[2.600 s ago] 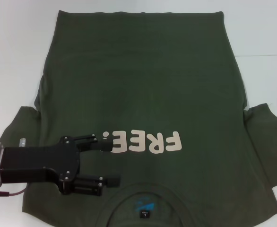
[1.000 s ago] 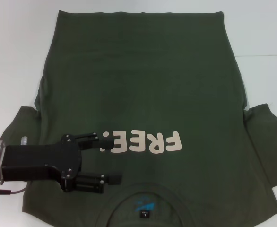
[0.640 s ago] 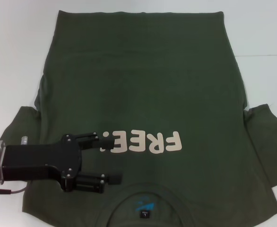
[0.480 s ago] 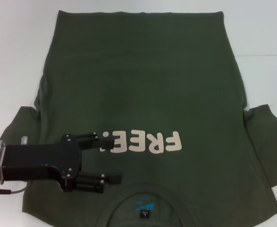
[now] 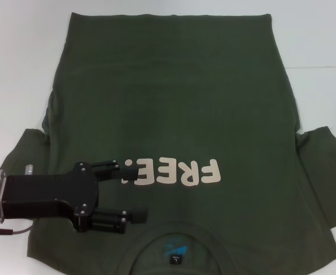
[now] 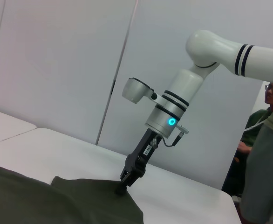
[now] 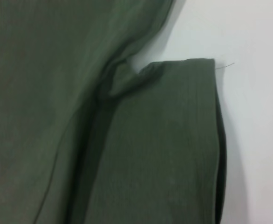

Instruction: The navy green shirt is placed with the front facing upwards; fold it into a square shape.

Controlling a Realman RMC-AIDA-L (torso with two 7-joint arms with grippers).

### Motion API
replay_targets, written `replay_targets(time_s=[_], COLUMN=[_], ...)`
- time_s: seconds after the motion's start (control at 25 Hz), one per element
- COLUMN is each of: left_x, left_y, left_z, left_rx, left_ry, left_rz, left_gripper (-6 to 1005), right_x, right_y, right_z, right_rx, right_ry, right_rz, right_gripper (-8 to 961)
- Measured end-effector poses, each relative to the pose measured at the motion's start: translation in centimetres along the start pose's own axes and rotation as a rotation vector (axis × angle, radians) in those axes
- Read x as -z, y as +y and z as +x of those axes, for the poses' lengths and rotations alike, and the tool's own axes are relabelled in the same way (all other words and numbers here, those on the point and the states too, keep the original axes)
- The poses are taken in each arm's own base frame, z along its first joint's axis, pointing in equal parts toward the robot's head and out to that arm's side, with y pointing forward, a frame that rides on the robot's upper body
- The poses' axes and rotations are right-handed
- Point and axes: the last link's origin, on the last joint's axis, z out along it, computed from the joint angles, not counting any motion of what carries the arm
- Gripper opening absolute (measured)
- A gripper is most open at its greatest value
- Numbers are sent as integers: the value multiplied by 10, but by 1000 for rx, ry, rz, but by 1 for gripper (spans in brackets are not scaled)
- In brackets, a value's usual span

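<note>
Next, my right gripper lets go of the sleeve's edge on the shirt's plain front, just past the print's letter F [image 5: 235,132].
The dark green shirt [image 5: 174,103] lies flat and face up on the white table [image 5: 19,69], collar toward me, its pale "FREE!" print [image 5: 171,172] upside down. My left gripper [image 5: 135,193] hovers open over the shirt's left shoulder, one finger beside the print's exclamation mark and the other just left of the collar [image 5: 176,252]. The left wrist view shows my right gripper [image 6: 121,190] pointing down with its tip touching the edge of the shirt's right sleeve [image 6: 99,196]. In the right wrist view, that sleeve [image 7: 174,140] and its armpit crease fill the picture.
White table surface surrounds the shirt on the left, far and right sides [image 5: 323,51]. A seated person [image 6: 271,121] is beyond the table's right end, behind my right arm [image 6: 174,112]. A cable [image 5: 7,230] trails from my left wrist.
Almost nothing has changed. The left gripper has shifted only a hair over the shoulder, and the shirt lies as before.
</note>
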Motion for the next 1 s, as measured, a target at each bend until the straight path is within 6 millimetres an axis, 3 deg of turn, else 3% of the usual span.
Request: replay_targets(time_s=[0.2, 0.44, 1.0], left_x=[0, -1, -1], left_y=[0, 0, 0], left_z=[0, 0, 1], left_rx=[0, 1, 2], left_ry=[0, 1, 6], left_rz=[-1, -3, -3], left_gripper=[917, 917, 916], right_x=[10, 17, 28], right_y=[-15, -28, -15], right_z=[3, 7, -22], right_rx=[-21, -43, 11], right_ry=[-29, -55, -157], right_rz=[47, 92, 83], right_gripper=[39, 47, 66])
